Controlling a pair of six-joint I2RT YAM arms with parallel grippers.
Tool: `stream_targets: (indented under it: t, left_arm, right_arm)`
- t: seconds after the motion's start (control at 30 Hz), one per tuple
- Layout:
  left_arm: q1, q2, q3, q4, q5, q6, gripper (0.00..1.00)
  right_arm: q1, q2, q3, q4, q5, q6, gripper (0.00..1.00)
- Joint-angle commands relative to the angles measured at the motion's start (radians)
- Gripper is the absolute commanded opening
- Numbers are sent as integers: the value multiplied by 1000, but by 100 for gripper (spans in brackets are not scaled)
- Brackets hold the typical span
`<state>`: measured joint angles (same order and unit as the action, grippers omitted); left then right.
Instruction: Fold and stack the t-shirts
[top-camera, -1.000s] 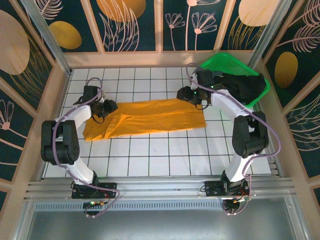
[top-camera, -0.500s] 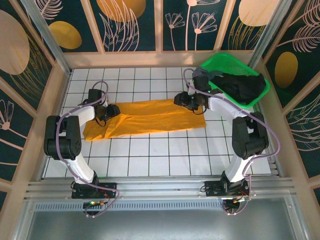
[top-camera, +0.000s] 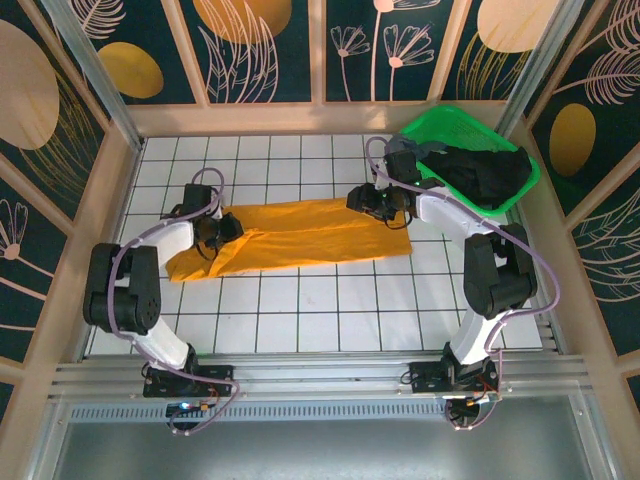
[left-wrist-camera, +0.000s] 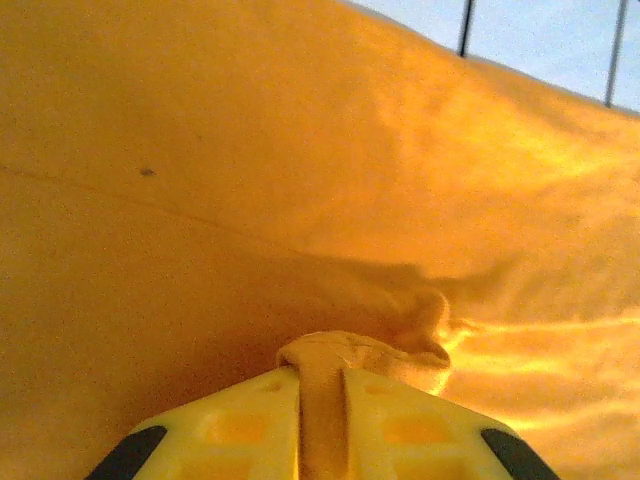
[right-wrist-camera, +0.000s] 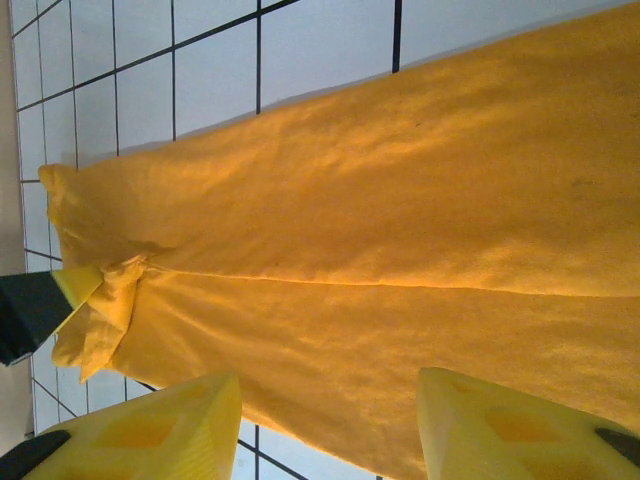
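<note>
Next, my left gripper opens and takes the fold nearer the collar (top-camera: 193, 263), since its pinch bunches the orange t-shirt into a slanted fold and that end of the t-shirt needs smoothing.
The mustard-orange t-shirt (top-camera: 300, 232) lies folded lengthwise in a long strip across the white tiled table. My left gripper (top-camera: 222, 229) sits at the strip's left end, shut on a pinched ridge of the orange cloth (left-wrist-camera: 322, 395) between its yellow fingers (left-wrist-camera: 230, 430). My right gripper (top-camera: 368, 200) hovers over the strip's right end, open, its yellow fingers (right-wrist-camera: 150, 430) spread wide above the orange t-shirt (right-wrist-camera: 380, 260) with nothing between them. A black t-shirt (top-camera: 485, 170) and a bit of grey cloth (top-camera: 405, 147) rest in the green basket.
The green mesh basket (top-camera: 448, 125) stands at the back right corner. Wooden rails and patterned walls bound the table (top-camera: 330, 310). The left gripper's yellow tip (right-wrist-camera: 75, 285) shows at the far end of the shirt in the right wrist view.
My left gripper has come down a little at the shirt's left end, closing on the cloth. My right gripper moved left, away from the basket, and settled over the right end.
</note>
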<state>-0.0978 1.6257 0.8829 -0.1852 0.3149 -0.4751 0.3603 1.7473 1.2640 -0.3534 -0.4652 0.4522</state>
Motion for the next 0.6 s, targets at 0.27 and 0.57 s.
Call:
stream_targets:
  t: [0.27, 0.57]
  left_arm:
    - [-112, -152, -160, 47, 101, -179, 24]
    - [-126, -230, -87, -46, -28, -206, 31]
  right_arm:
    - [3, 0, 3, 28, -5, 13, 51]
    - [3, -14, -27, 34, -4, 11, 50]
